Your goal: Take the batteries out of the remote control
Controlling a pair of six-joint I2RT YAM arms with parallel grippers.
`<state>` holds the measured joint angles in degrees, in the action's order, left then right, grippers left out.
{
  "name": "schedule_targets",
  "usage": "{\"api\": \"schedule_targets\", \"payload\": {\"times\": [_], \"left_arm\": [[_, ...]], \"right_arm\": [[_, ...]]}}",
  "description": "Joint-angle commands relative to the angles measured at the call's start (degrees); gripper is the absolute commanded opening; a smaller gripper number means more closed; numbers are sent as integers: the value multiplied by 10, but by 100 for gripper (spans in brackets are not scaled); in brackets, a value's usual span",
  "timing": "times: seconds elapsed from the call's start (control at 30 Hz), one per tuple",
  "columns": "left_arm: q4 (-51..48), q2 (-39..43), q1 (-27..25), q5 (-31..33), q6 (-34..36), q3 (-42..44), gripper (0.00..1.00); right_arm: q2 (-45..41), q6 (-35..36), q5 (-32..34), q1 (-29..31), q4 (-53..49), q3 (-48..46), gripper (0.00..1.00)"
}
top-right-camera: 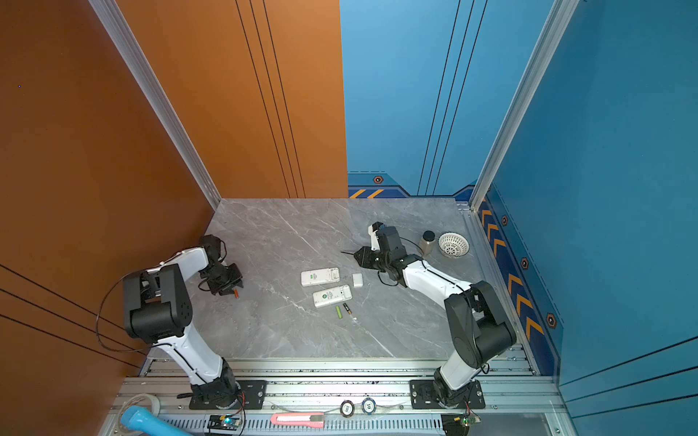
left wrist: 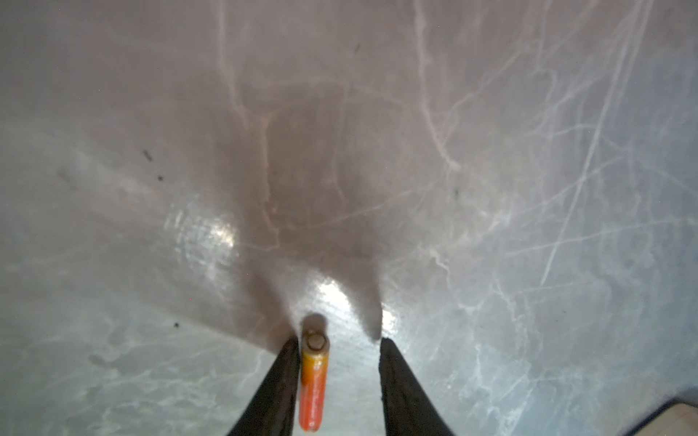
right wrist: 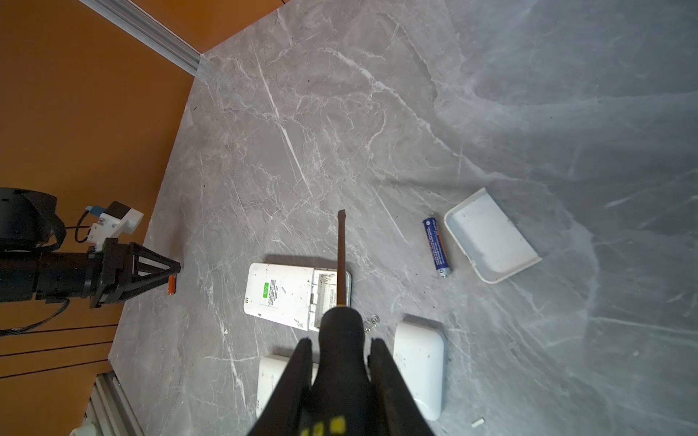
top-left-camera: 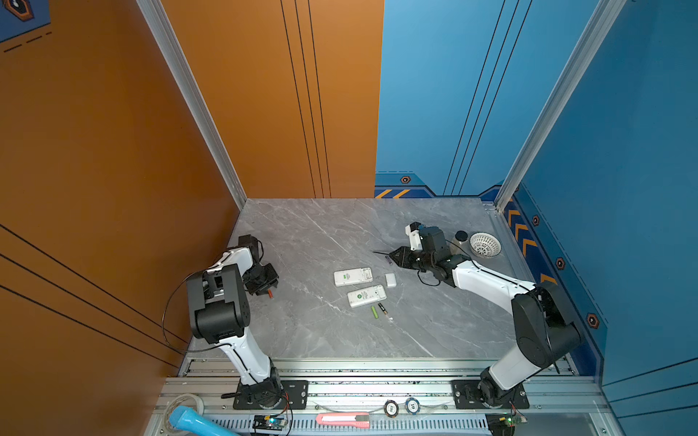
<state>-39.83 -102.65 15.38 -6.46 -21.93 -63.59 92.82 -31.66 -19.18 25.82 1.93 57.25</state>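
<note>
Next, my right gripper sets the black screwdriver down against the white cover next to the remotes (top-left-camera: 393,279) (right wrist: 436,367).
Two white remote controls (top-left-camera: 353,276) (top-left-camera: 366,295) lie back-up mid-table with their battery bays open. A lime green battery (top-left-camera: 374,311) and a black, gold-ended one (top-left-camera: 382,308) lie just in front of them. A dark blue battery (right wrist: 436,247) rests beside a loose white cover (right wrist: 491,236). My left gripper (left wrist: 336,343) is low over the table at the left, open. A red-orange battery (left wrist: 313,381) lies between its fingers, against one finger (left wrist: 283,377) and apart from the other. My right gripper (right wrist: 340,341) is shut on a black-and-yellow screwdriver (right wrist: 342,256) held above a remote (right wrist: 294,294).
A white mesh basket (top-left-camera: 485,244) and a small jar (top-left-camera: 460,239) stand at the back right behind the right arm. A second cover (right wrist: 419,370) and a small spring (right wrist: 372,322) lie by the remotes. A pink box cutter (top-left-camera: 342,419) and poker chips (top-left-camera: 391,408) sit on the front rail.
</note>
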Motion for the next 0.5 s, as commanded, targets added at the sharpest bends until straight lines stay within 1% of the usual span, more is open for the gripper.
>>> {"api": "schedule_targets", "payload": {"times": [0.0, 0.1, 0.13, 0.17, 0.3, 0.33, 0.4, 0.47], "left_arm": [[-48, -14, -8, -2, -9, 41, 37], [-48, -14, -16, -5, -9, 42, 28], [-49, -12, -18, -3, -11, 42, 22], [-49, -11, -21, -2, -13, 62, 18], [-49, -11, -41, -9, -7, 63, 2], [-48, -12, -54, -17, -6, 57, 0], [-50, -12, -87, -38, -13, 49, 0], [-49, -12, -142, -56, -25, 14, 0]], "right_arm": [[-25, 13, 16, -4, -15, 0, 0], [-26, 14, 18, -3, -16, -2, 0], [-26, 14, 20, -3, -17, -2, 0], [-27, 15, 22, -4, -19, -1, 0], [-24, 15, 40, -4, -30, -2, 0], [-20, 15, 57, -5, -48, 1, 0], [-18, 10, 92, -8, -78, 3, 0], [-21, 0, 135, -12, -99, -4, 0]]}}
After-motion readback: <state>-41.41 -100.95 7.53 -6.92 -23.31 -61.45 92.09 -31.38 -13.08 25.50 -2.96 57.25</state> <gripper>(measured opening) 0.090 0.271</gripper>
